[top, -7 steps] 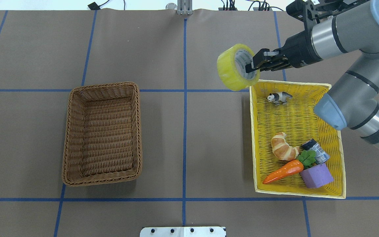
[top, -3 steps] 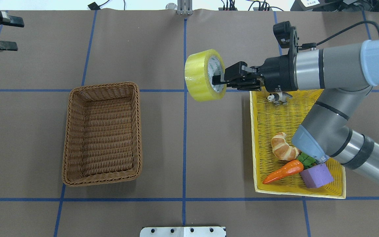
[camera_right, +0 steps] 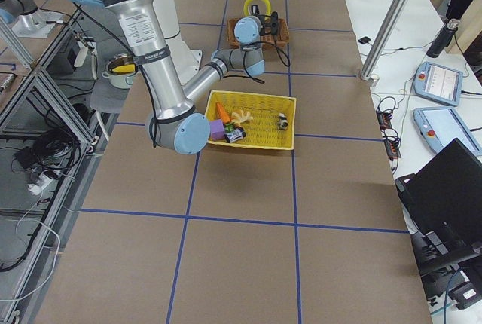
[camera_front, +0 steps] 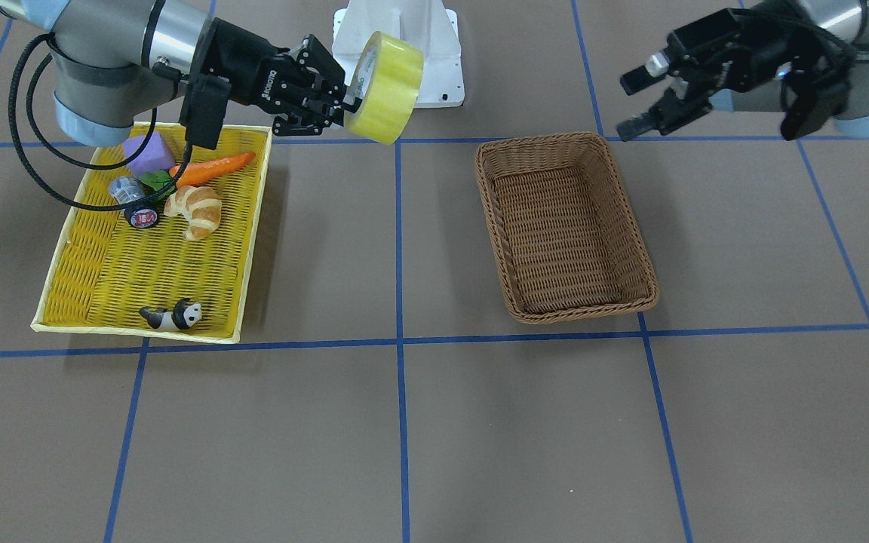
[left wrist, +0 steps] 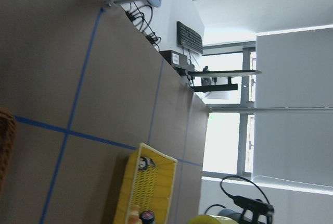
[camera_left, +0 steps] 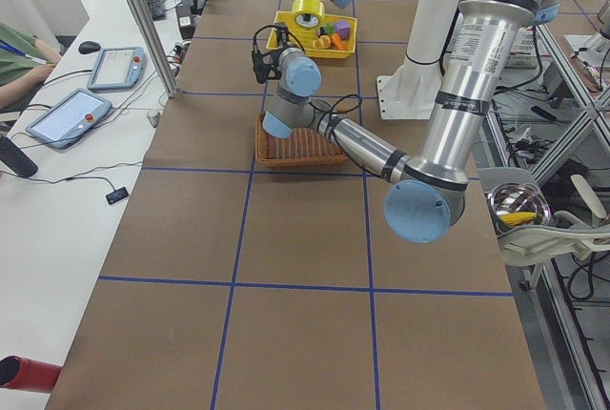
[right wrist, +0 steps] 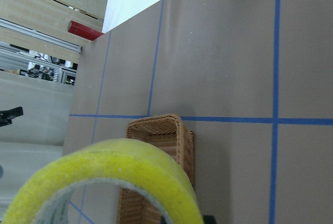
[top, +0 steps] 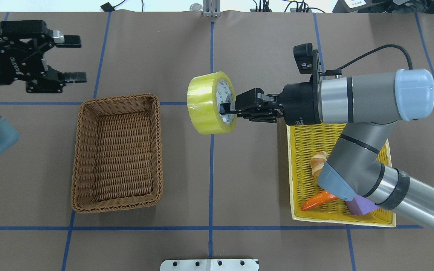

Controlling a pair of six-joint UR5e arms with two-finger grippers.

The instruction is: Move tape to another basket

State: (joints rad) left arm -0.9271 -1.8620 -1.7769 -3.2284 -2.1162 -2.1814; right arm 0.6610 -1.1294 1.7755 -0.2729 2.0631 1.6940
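The yellow tape roll is next for my left gripper, which should reach it and close on the tape's free rim (camera_front: 413, 54), across from my right gripper's fingers.
My right gripper (top: 227, 109) (camera_front: 345, 105) is shut on the rim of the yellow tape roll (top: 206, 102) (camera_front: 385, 87) and holds it in the air over the table's middle line, between the two baskets. The tape fills the bottom of the right wrist view (right wrist: 104, 182). The brown wicker basket (top: 85, 158) (camera_front: 634, 241) stands empty on the left side, also in the right wrist view (right wrist: 161, 130). My left gripper (top: 74, 57) (camera_front: 634, 102) is open and empty, in the air beyond the basket's far left corner.
The yellow woven tray (top: 303, 128) (camera_front: 95, 302) on the right holds a croissant (camera_front: 194, 211), a carrot (camera_front: 212, 167), a purple block (camera_front: 146, 154), a small dark cylinder (camera_front: 133, 204) and a panda figure (camera_front: 172, 315). My right arm (top: 356, 98) hangs over the tray.
My right gripper has carried the tape left and a little toward the robot, away from the yellow tray. My left gripper has come further in from the left edge, open.
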